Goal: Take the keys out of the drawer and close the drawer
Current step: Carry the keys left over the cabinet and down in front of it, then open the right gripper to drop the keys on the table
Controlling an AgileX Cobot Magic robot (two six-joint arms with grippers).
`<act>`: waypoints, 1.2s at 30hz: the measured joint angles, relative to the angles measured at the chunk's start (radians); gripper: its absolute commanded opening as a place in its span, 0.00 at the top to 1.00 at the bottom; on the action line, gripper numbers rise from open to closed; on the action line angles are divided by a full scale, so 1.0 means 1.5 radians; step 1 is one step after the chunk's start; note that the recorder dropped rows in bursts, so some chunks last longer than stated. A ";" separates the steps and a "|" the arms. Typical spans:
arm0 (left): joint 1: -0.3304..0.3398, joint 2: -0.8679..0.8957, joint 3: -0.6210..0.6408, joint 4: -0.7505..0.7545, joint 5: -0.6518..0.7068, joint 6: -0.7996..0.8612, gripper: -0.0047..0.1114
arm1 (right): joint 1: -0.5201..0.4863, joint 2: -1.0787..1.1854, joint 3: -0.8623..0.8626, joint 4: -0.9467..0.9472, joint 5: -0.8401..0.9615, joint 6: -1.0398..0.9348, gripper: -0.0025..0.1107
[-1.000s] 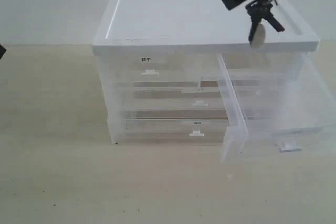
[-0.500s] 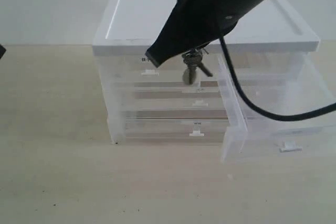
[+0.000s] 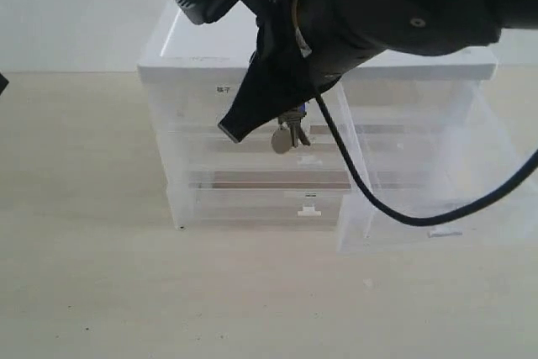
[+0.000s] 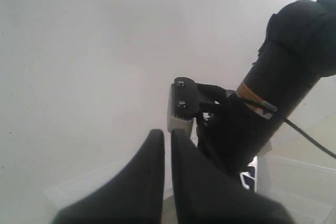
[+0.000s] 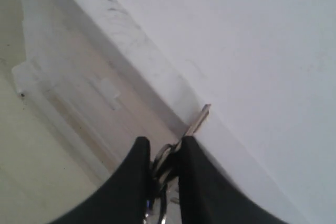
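Note:
Next, my right gripper sets the keys down on the table (image 3: 266, 260) in front of the closed bottom drawer.
The keys (image 3: 287, 134) hang from my right gripper (image 3: 261, 119), which is shut on them in front of the cabinet's upper left drawers. A grey disc dangles lowest in the bunch. In the right wrist view, one silver key blade (image 5: 198, 120) sticks out past the right gripper (image 5: 163, 144), close to the cabinet's white top. The drawer (image 3: 363, 181) stands pulled out at the cabinet's right side, with its small white tab handle (image 3: 443, 232) facing the front. My left gripper (image 4: 168, 135) is raised off to the side with its fingers together and nothing between them.
The translucent drawer cabinet (image 3: 193, 157) with a white lid (image 3: 202, 48) sits on a beige table (image 3: 92, 292). A labelled half-width drawer (image 3: 223, 90) and full-width drawers below it are closed. My right arm (image 3: 395, 6) and its cable (image 3: 370, 199) cross in front of the cabinet.
My right arm has swung left and down with the keys, from above the cabinet's top right corner to in front of its upper left drawers. The drawer stays pulled out.

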 measured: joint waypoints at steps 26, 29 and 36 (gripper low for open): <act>0.000 -0.004 0.022 -0.012 -0.056 -0.015 0.92 | 0.011 -0.018 0.124 0.065 -0.099 0.017 0.98; 0.000 -0.004 0.022 -0.012 -0.056 -0.015 0.92 | 0.011 0.001 0.124 0.057 -0.102 0.019 0.98; 0.000 -0.004 0.022 -0.012 -0.056 -0.017 0.92 | 0.011 0.013 0.124 0.039 -0.109 0.019 0.96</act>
